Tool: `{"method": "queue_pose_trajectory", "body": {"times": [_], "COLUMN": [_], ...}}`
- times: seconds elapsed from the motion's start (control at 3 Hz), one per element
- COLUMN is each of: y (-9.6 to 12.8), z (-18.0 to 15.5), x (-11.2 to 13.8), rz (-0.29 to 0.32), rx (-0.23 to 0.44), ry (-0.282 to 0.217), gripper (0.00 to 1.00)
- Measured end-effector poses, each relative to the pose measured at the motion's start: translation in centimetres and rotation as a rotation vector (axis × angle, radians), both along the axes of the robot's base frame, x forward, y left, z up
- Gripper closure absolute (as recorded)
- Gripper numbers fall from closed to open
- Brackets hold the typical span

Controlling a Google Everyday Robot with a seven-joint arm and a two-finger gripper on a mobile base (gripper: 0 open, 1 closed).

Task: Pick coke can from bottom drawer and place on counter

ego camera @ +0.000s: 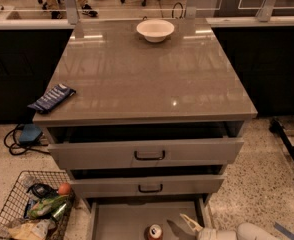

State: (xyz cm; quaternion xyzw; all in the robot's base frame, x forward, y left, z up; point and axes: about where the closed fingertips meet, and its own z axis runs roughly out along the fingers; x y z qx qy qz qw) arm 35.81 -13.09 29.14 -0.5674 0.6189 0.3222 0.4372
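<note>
The coke can's upper part (155, 231), around its silver top in the bottom drawer, is next for my gripper to go to and close on.
The coke can (154, 232) stands upright on the grey floor of the pulled-out bottom drawer (122, 221), at the bottom edge of the camera view, its silver top showing. My gripper (190, 224) reaches in from the lower right on a white arm, its pale fingertips (187, 219) a short way right of the can and apart from it. The fingers look spread, with nothing between them. Above the drawers lies the glossy grey-brown counter (147, 74).
A white bowl (155, 30) sits at the counter's far edge and a blue packet (52, 98) overhangs its left front corner. Two upper drawer fronts (147, 154) stick out slightly. A wire basket (29, 211) of litter and an orange stands on the floor at left.
</note>
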Motion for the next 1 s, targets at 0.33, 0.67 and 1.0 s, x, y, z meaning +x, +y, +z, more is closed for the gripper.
{"method": "queue_pose_trajectory", "body": {"times": [0.33,0.67,1.0], "y": [2.3,4.3,5.7], "z": [-2.8,-4.8,-6.7], "x": [0.2,0.4,1.3], "rz": [0.003,-0.012,-0.022], "rx": [0.048,0.089,0.126], "ry": [0.015,0.028,0.033], "gripper": [0.0,0.0,0.0]}}
